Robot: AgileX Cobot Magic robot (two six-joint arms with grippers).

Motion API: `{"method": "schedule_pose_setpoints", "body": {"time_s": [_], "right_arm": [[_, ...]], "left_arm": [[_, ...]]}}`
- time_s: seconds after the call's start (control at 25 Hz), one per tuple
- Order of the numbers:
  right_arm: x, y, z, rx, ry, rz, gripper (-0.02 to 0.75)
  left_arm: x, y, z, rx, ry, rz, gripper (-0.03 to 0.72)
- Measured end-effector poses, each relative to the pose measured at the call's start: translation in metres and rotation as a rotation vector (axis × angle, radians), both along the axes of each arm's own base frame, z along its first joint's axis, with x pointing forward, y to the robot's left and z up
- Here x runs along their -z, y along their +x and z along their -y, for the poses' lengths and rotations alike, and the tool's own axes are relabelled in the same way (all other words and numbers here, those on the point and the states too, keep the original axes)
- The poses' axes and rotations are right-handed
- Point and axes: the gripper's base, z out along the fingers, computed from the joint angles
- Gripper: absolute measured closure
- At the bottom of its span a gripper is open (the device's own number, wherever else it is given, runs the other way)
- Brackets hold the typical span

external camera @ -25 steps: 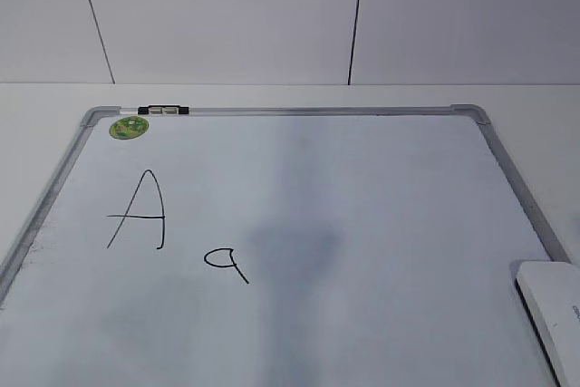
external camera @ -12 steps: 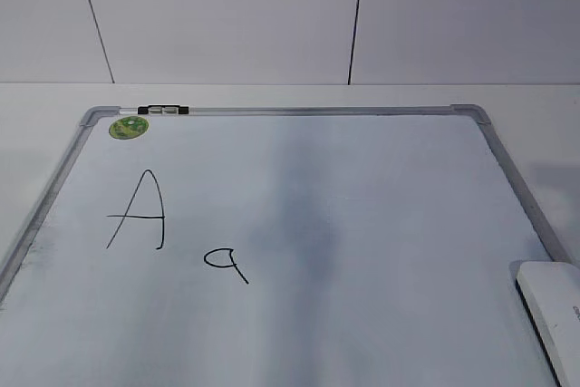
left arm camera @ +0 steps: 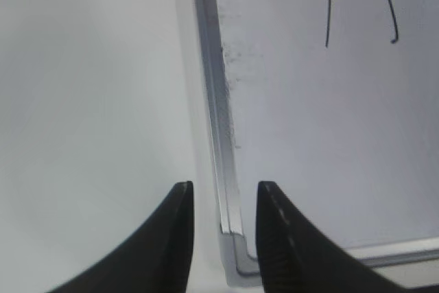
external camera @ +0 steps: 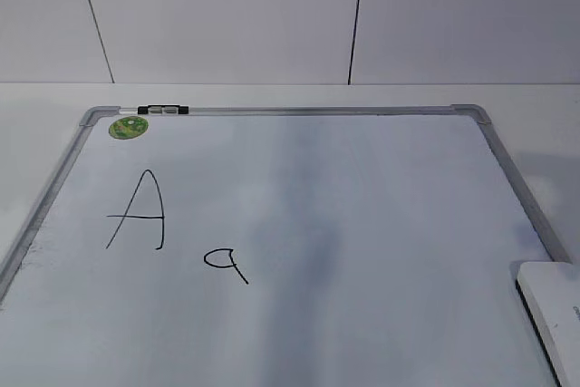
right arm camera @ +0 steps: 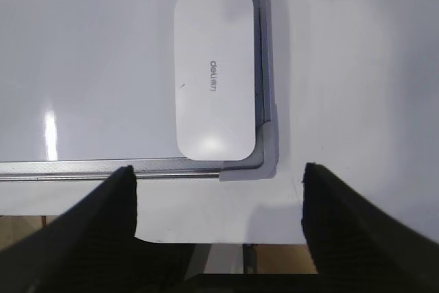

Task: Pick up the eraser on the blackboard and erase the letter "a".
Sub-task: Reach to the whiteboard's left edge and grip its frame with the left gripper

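The white eraser is next for my right gripper, which will go to it and close across the eraser's middle (external camera: 565, 316) (right arm camera: 214, 79), by the printed name, on both long sides.
The board (external camera: 362, 206) is a white dry-erase board with a grey frame, lying flat. The small letter "a" (external camera: 227, 264) sits left of centre, below and right of a large capital "A" (external camera: 138, 210). The white eraser (external camera: 553, 313) lies at the board's near right corner; in the right wrist view the eraser (right arm camera: 214, 73) rests against the frame. My right gripper (right arm camera: 218, 190) is open, above the table just outside that corner. My left gripper (left arm camera: 225, 193) is open over the board's near left corner (left arm camera: 236, 252). Neither gripper shows in the exterior view.
A round green sticker (external camera: 128, 127) and a small black-and-white clip (external camera: 163, 111) sit at the board's far left corner. White table surface surrounds the board (left arm camera: 89, 101). A panelled wall (external camera: 227, 15) stands behind. The table's front edge (right arm camera: 226, 243) shows below my right gripper.
The grey shadow band across the middle of the board has faded and shifted slightly. The eraser, board and letters have not moved.
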Motion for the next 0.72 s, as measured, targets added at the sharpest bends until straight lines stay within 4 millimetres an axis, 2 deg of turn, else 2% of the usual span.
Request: {"method": "schedule_pose_setpoints", "body": {"time_s": [0.28,0.52,0.72], "right_arm": [[0.0,0.0,0.0,0.0,0.0,0.0,0.165],[0.0,0.0,0.0,0.0,0.0,0.0,0.165],[0.0,0.0,0.0,0.0,0.0,0.0,0.165]], "left_arm": [[0.032,0.066,0.0,-0.005,0.035,-0.029,0.452],[0.064,0.105,0.001,-0.01,0.038,-0.061,0.452],[0.088,0.129,0.002,0.0,0.045,-0.094,0.452]]}}
